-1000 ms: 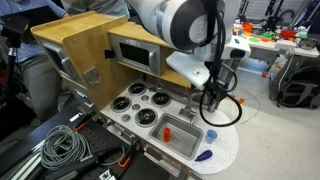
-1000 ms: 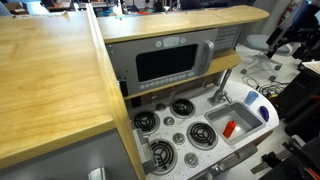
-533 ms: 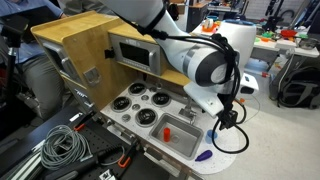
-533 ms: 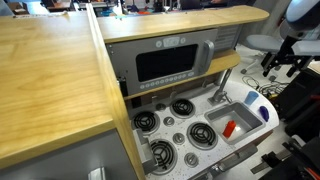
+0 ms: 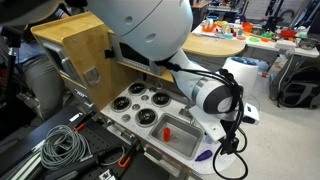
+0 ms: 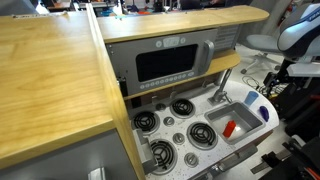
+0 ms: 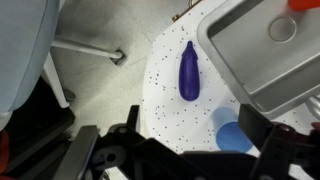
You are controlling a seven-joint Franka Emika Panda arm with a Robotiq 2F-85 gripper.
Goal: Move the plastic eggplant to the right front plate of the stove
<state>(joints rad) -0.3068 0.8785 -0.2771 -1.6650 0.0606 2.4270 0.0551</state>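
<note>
The plastic eggplant's thick end (image 5: pixel 208 154) (image 7: pixel 189 89), the one farther from its narrow tip, is the next place my gripper should go to and close on.
The plastic eggplant (image 7: pixel 189 72) is a dark purple-blue toy lying on the white speckled counter end (image 7: pixel 165 95) beside the sink; it also shows in an exterior view (image 5: pixel 204 155). My gripper (image 7: pixel 192 130) is open and empty, hovering over that counter end with the eggplant just ahead of its fingers. It shows in both exterior views (image 5: pixel 227 142) (image 6: pixel 273 78). The grey stove (image 5: pixel 139 104) has four black burners. The right front plate (image 5: pixel 146 117) (image 6: pixel 202 133) is bare and lies beyond the sink from the gripper.
The grey sink basin (image 7: pixel 262 55) (image 5: pixel 181 134) holds a small red object (image 6: pixel 230 128). A pale blue round piece (image 7: pixel 232 137) lies on the speckled counter near my right finger. A tap (image 6: pixel 220 88) stands behind the sink. Cables lie on the floor (image 5: pixel 60 145).
The arm has swung down and outward past the sink, bringing the gripper low over the speckled counter end near the eggplant. The eggplant has not moved.
</note>
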